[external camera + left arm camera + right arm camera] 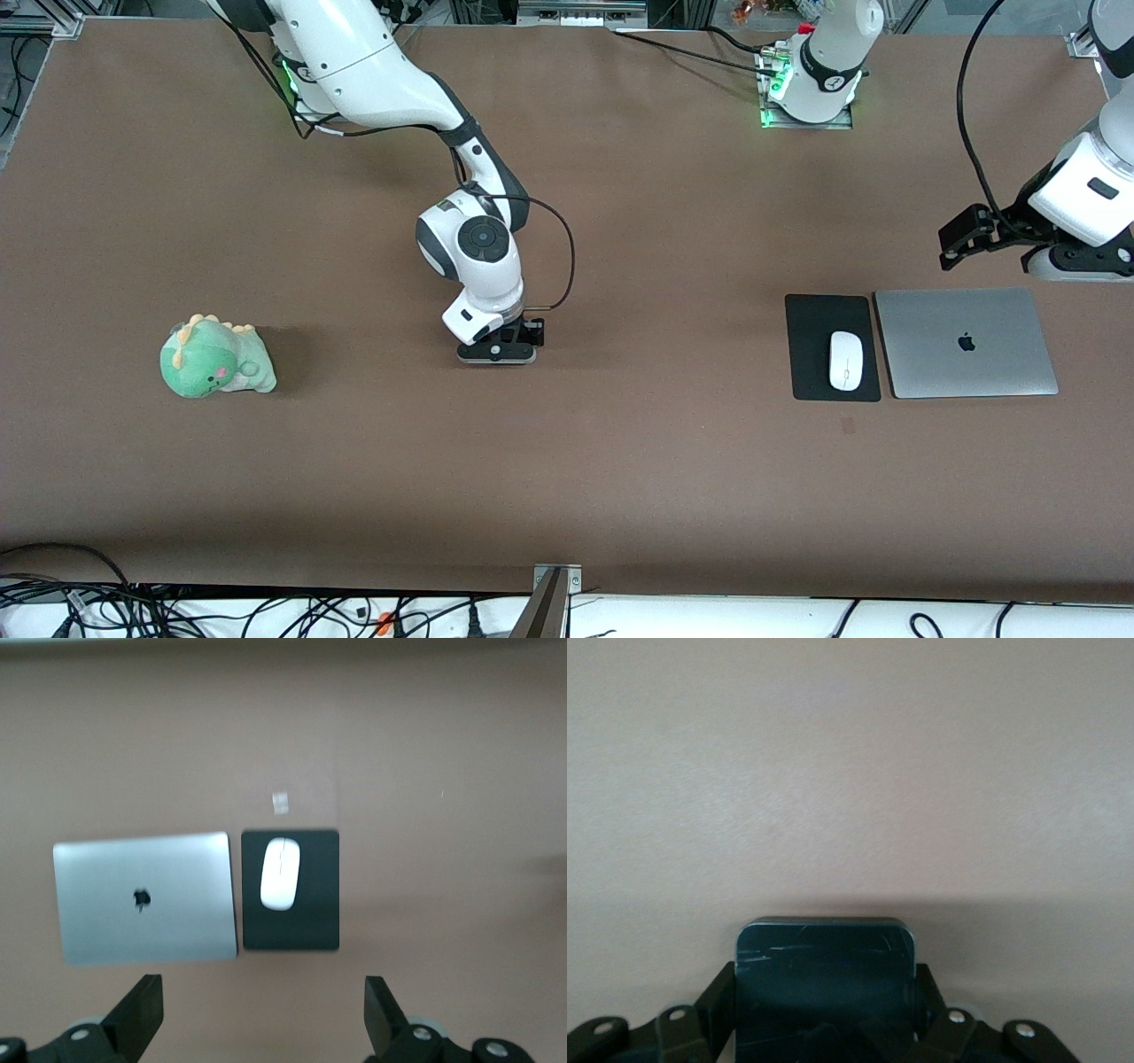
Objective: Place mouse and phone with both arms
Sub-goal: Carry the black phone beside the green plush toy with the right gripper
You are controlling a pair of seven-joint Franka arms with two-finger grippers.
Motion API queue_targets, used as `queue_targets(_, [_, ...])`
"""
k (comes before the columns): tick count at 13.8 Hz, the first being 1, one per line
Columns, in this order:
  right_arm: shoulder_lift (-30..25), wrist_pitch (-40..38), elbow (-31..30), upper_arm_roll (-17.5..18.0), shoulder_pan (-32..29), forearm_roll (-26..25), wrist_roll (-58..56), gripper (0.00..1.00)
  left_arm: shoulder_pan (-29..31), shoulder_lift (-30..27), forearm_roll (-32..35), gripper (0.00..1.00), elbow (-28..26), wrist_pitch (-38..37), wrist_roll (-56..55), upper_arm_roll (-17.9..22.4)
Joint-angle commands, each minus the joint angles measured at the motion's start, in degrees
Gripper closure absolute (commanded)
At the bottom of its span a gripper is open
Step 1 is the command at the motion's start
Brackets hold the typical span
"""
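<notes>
The black phone will go down on the table [294,356] beside the green plush dinosaur from my right gripper.
The white mouse [845,360] lies on a black mouse pad [811,354] toward the left arm's end of the table; it also shows in the left wrist view [281,873]. The black phone [496,357] is held in my right gripper above the table near its middle. My right gripper [500,341] is closed on it, with a finger against each long side; the right wrist view shows the phone's glossy face [824,961] between them. My left gripper [961,237] is open and empty, raised over the bare table beside the laptop's farther edge.
A closed silver laptop [966,342] lies beside the mouse pad. A green plush dinosaur [215,357] sits toward the right arm's end. A small tape mark [848,425] is on the brown table just nearer the camera than the pad.
</notes>
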Motion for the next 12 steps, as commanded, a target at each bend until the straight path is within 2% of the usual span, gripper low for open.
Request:
queue_targets(1, [0.2,-9.9,7.1,0.4,-2.2,-0.2,-4.5,0.88,0.4,0.5,-2.2,0.00,2.6,-4.5,-3.2,0.0])
queue_targets(3, [0.1,-14.6,10.1,0.5,-3.9,1.1,-8.4,0.88,0.5,0.5,-3.1,0.00,2.7,-4.5,-4.0,0.2])
queue_targets(6, [-1.4,-15.2,9.7,0.5,-6.9,5.6,-17.9,0.89,0.6,0.7,-3.1,0.00,2.8,-4.4,-4.0,0.2])
queue_targets(9, [-3.8,-15.9,7.8,0.5,-10.8,6.8,-24.3,0.91,0.6,0.8,-3.1,0.00,2.9,-4.1,-4.1,0.2])
queue_targets(12, [-8.3,-15.7,2.5,0.4,-14.8,9.4,-30.7,0.92,0.6,0.9,-3.1,0.00,2.9,-4.1,-4.1,0.2])
